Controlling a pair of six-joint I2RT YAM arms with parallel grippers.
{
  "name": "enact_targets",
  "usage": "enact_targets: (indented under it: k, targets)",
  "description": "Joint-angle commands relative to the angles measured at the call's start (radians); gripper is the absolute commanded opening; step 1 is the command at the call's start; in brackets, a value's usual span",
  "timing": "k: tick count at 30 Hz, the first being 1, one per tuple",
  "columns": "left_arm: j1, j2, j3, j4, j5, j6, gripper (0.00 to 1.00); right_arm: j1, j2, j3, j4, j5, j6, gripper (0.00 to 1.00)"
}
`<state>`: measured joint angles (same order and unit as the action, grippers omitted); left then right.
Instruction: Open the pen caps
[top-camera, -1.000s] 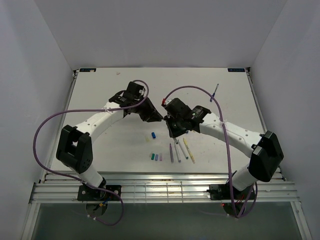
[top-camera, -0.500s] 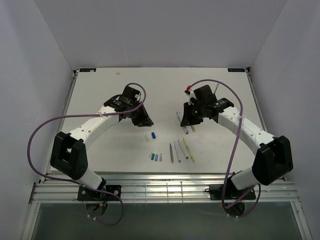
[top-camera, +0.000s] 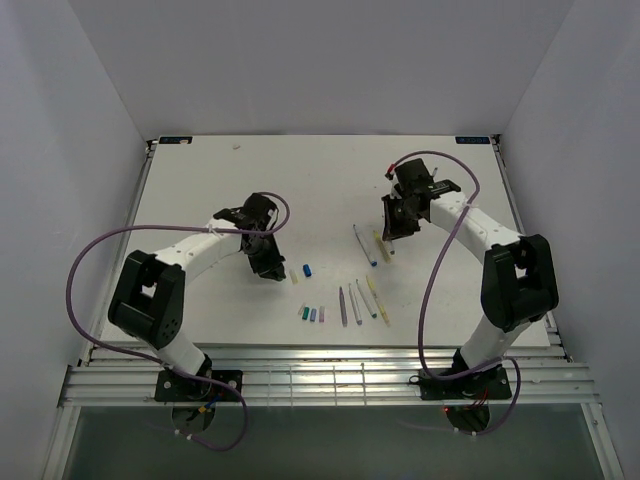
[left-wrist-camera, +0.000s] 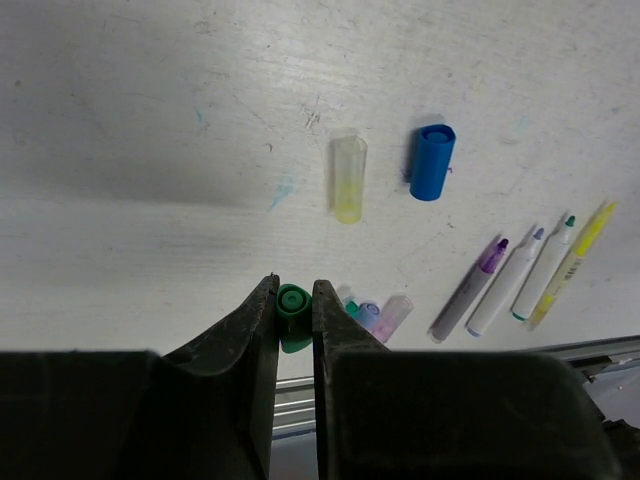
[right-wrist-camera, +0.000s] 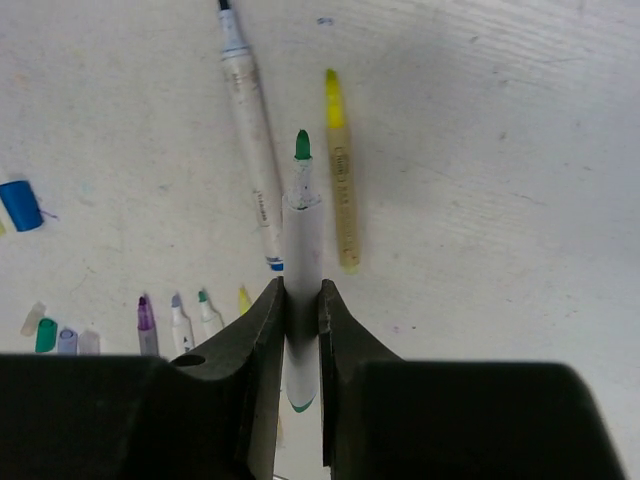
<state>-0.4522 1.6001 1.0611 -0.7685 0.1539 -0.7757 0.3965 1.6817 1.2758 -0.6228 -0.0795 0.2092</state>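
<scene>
The robot's left gripper will release the stubby green pen cap next to the pale yellow cap, opposite the blue cap (top-camera: 279, 278) (left-wrist-camera: 258, 197).
My left gripper (left-wrist-camera: 294, 284) (top-camera: 268, 267) is shut on a stubby green pen cap (left-wrist-camera: 293, 302), held just above the table. My right gripper (right-wrist-camera: 300, 285) (top-camera: 392, 233) is shut on the white barrel of a pen (right-wrist-camera: 303, 205) whose bare green tip points away from me. A pale yellow cap (left-wrist-camera: 348, 180) and a blue cap (left-wrist-camera: 432, 162) lie loose beside each other. Four more caps (top-camera: 313, 314) lie in a short row near the front. Several uncapped pens (top-camera: 360, 303) lie side by side to their right.
Under the right gripper lie a white pen with a blue end (right-wrist-camera: 250, 120) and a yellow pen (right-wrist-camera: 340, 180), side by side. The table's front edge and metal rails (top-camera: 320, 375) run just in front of the row of caps.
The two grippers, close together at the table's centre a second ago, have drawn apart. The left came forward and left with the green cap; the right swung back and right with the pen.
</scene>
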Motion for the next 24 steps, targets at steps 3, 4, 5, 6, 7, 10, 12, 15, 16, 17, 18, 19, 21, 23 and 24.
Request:
enact_targets:
  k: [3,4,5,6,7,10,12,15,16,17,18,19,21,23,24]
  targets:
    - [0.006,0.037,0.019,0.009,-0.037,0.035,0.03,-0.064,0.045,0.04,0.021,-0.003,-0.04,0.08]
    - [0.007,0.05,0.016,0.011,-0.037,0.035,0.06,-0.065,0.059,0.037,0.028,-0.006,-0.051,0.08]
    - [0.007,0.055,0.01,0.012,-0.039,0.035,0.06,-0.065,0.064,0.028,0.035,-0.011,-0.057,0.08]
    - [0.007,0.057,0.007,0.018,-0.039,0.033,0.06,-0.065,0.067,0.022,0.049,-0.011,-0.059,0.08]
    - [0.009,0.06,0.002,0.021,-0.04,0.033,0.08,-0.065,0.076,0.017,0.057,-0.012,-0.063,0.08]
    - [0.015,0.061,-0.009,0.031,-0.04,0.035,0.12,-0.065,0.09,0.007,0.072,-0.016,-0.068,0.08]
    - [0.02,0.064,-0.007,0.037,-0.037,0.044,0.15,-0.067,0.095,0.0,0.08,-0.025,-0.074,0.08]
    - [0.024,0.073,-0.006,0.041,-0.04,0.05,0.19,-0.067,0.104,-0.006,0.081,-0.023,-0.074,0.11]
    - [0.026,0.077,-0.006,0.044,-0.04,0.052,0.2,-0.067,0.108,-0.01,0.083,-0.025,-0.076,0.12]
    - [0.027,0.086,-0.006,0.046,-0.039,0.053,0.22,-0.068,0.11,-0.012,0.084,-0.025,-0.074,0.13]
    - [0.027,0.089,-0.006,0.047,-0.037,0.053,0.23,-0.068,0.111,-0.015,0.084,-0.025,-0.074,0.14]
    - [0.029,0.093,-0.007,0.054,-0.034,0.053,0.24,-0.068,0.115,-0.021,0.084,-0.025,-0.074,0.14]
    - [0.029,0.103,-0.01,0.069,-0.022,0.055,0.25,-0.07,0.118,-0.027,0.089,-0.029,-0.074,0.16]
    - [0.029,0.112,-0.01,0.075,-0.019,0.053,0.25,-0.071,0.121,-0.032,0.087,-0.034,-0.074,0.17]
    - [0.029,0.122,-0.007,0.078,-0.01,0.053,0.26,-0.071,0.122,-0.033,0.089,-0.035,-0.074,0.17]
